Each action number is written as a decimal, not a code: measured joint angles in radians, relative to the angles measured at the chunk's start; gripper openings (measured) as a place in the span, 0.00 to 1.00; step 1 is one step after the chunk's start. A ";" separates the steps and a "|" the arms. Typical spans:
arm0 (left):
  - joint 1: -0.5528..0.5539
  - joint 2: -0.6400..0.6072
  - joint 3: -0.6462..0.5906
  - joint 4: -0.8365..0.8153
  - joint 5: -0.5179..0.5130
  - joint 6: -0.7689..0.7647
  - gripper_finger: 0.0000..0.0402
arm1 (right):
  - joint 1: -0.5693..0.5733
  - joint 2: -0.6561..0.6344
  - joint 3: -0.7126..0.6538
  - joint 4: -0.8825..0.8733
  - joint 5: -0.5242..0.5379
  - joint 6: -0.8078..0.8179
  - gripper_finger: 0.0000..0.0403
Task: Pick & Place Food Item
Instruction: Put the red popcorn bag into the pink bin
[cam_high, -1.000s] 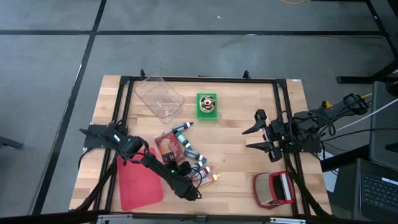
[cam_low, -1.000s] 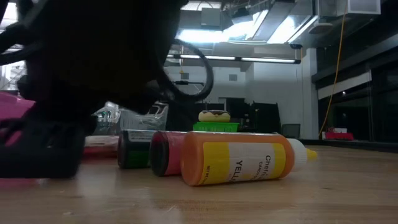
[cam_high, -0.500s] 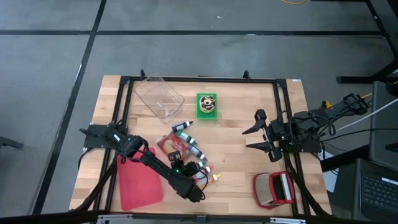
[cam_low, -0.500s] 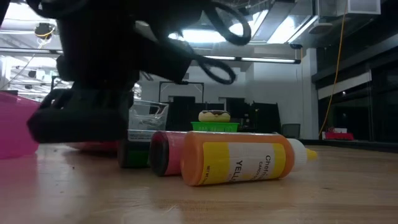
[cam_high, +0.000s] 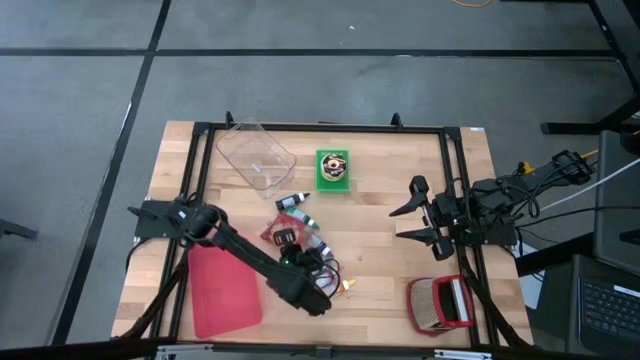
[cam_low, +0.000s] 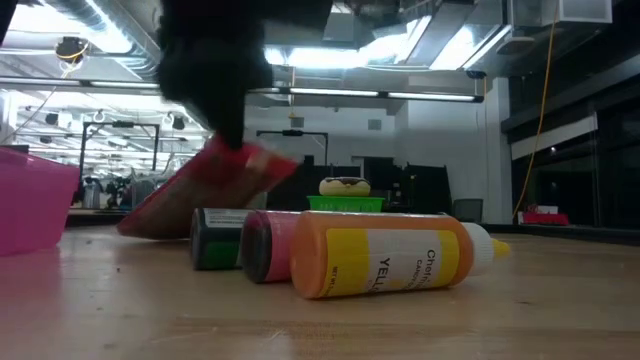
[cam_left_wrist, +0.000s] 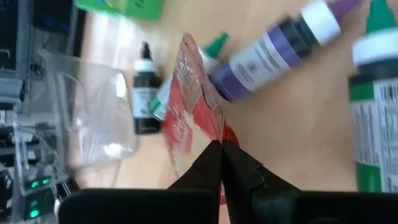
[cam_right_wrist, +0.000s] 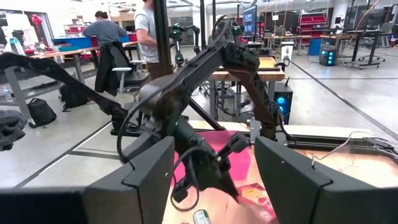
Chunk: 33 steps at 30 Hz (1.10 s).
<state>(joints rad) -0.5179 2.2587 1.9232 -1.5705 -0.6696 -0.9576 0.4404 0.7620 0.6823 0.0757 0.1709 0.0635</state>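
Note:
Next, I let go of the red food packet with my left gripper, flat on the table (cam_high: 284, 237) between the pink bin and the food coloring bottles.
A flat red food packet (cam_high: 271, 232) lies among several small food coloring bottles (cam_high: 312, 245) in the middle of the table. My left gripper (cam_high: 284, 241) is shut on it; in the low view the packet (cam_low: 205, 190) slants up toward the gripper (cam_low: 235, 135). A yellow-labelled bottle (cam_low: 385, 255) lies on its side nearest the low camera. My right gripper (cam_high: 412, 213) hovers open at the table's right side, touching nothing; the right wrist view shows its fingers wide apart (cam_right_wrist: 214, 180). My left gripper pinches the packet's thin near edge (cam_left_wrist: 210, 132) between its two shut fingers (cam_left_wrist: 239, 174). The fingers come from the table's near side, slanting down. The held end is raised and the packet hangs tilted; its lower end (cam_low: 135, 226) appears to rest on the table.
A pink bin (cam_high: 225, 295) stands at the near left and a clear plastic tub (cam_high: 256, 156) at the far left. A green box with a donut (cam_high: 333, 168) sits at the far centre, a red-and-white item (cam_high: 440, 303) at the near right. People stand beyond the table.
My left gripper has risen from the tabletop, staying shut and tipping less steeply downward. The red packet's held end has come up with it, so the packet has gone from lying flat to slanting, its other end staying low. Some bottles beside the packet have shifted a little; those nearest the low camera have kept still.

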 joint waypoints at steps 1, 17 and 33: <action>0.002 -0.012 0.000 0.000 -0.013 0.008 0.00 | 0.000 0.000 0.000 0.000 -0.003 0.000 0.56; 0.020 -0.150 0.000 0.000 -0.090 0.082 0.00 | 0.000 0.000 0.000 -0.001 -0.004 0.000 0.56; 0.030 -0.150 -0.145 0.036 0.036 0.034 0.00 | 0.000 0.000 0.000 -0.002 -0.007 0.001 0.56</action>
<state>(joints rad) -0.4881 2.1082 1.7780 -1.5343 -0.6334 -0.9234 0.4404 0.7620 0.6823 0.0742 0.1642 0.0647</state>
